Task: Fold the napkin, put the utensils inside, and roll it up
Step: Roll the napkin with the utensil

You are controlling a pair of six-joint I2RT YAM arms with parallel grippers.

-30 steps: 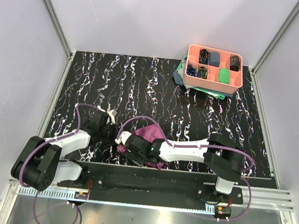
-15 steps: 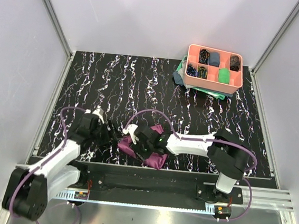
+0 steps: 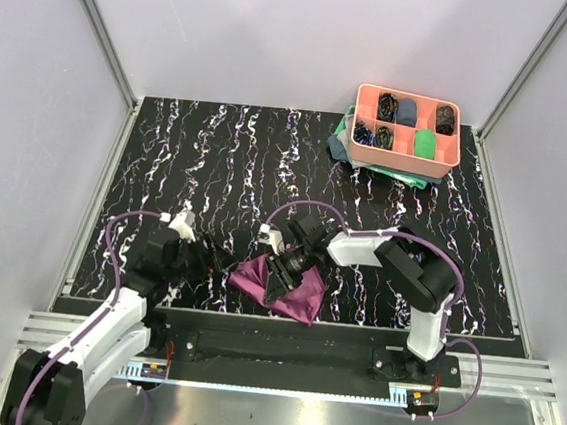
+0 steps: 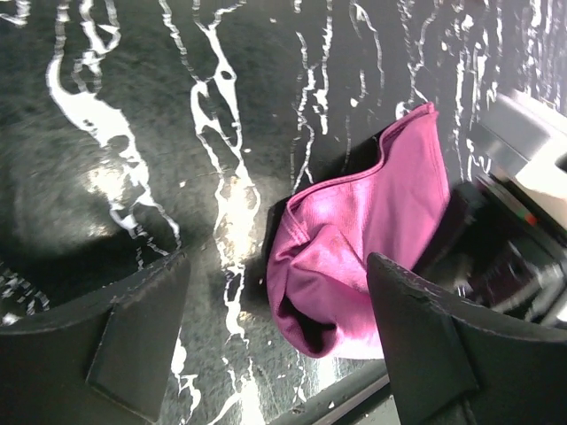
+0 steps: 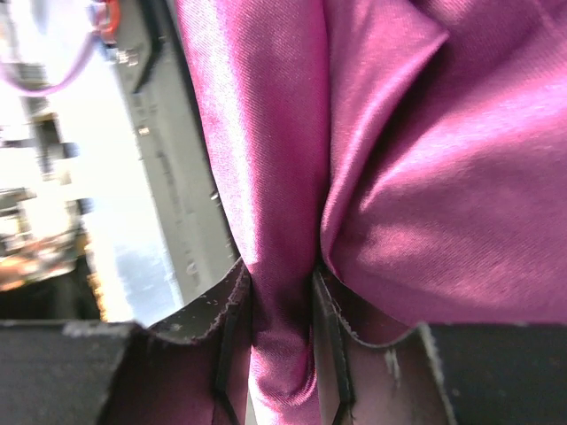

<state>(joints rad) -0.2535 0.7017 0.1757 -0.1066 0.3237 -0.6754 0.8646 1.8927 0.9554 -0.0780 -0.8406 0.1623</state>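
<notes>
The napkin's rolled end sticks out loose and crumpled, so next my left gripper pinches the crease there [image 4: 306,266] and holds it still while my right gripper straightens out the napkin's fold.
The plum-purple napkin [image 3: 291,292] lies bunched near the table's front edge, in the middle. My right gripper [image 3: 285,270] is over its upper left part and is shut on a raised fold. In the right wrist view the napkin [image 5: 425,177] fills the middle and right of the frame and that fold is pinched in my right gripper [image 5: 282,310]. My left gripper [image 3: 215,260] stands open to the left of the cloth, apart from it. The left wrist view shows the napkin [image 4: 363,239] ahead of my left gripper [image 4: 279,341], its rolled end near the right finger [image 4: 416,345]. The utensils are out of view.
At the back right a coral tray [image 3: 399,161] holds several small cloth rolls and sits on a teal-green cloth [image 3: 342,140]. The black mounting rail [image 3: 281,338] runs just in front of the napkin. White walls enclose the marbled black table [image 3: 219,156].
My left gripper has opened, let go of the napkin and drawn back to the left. My right gripper has closed on a napkin fold and shifted right, away from the front edge.
</notes>
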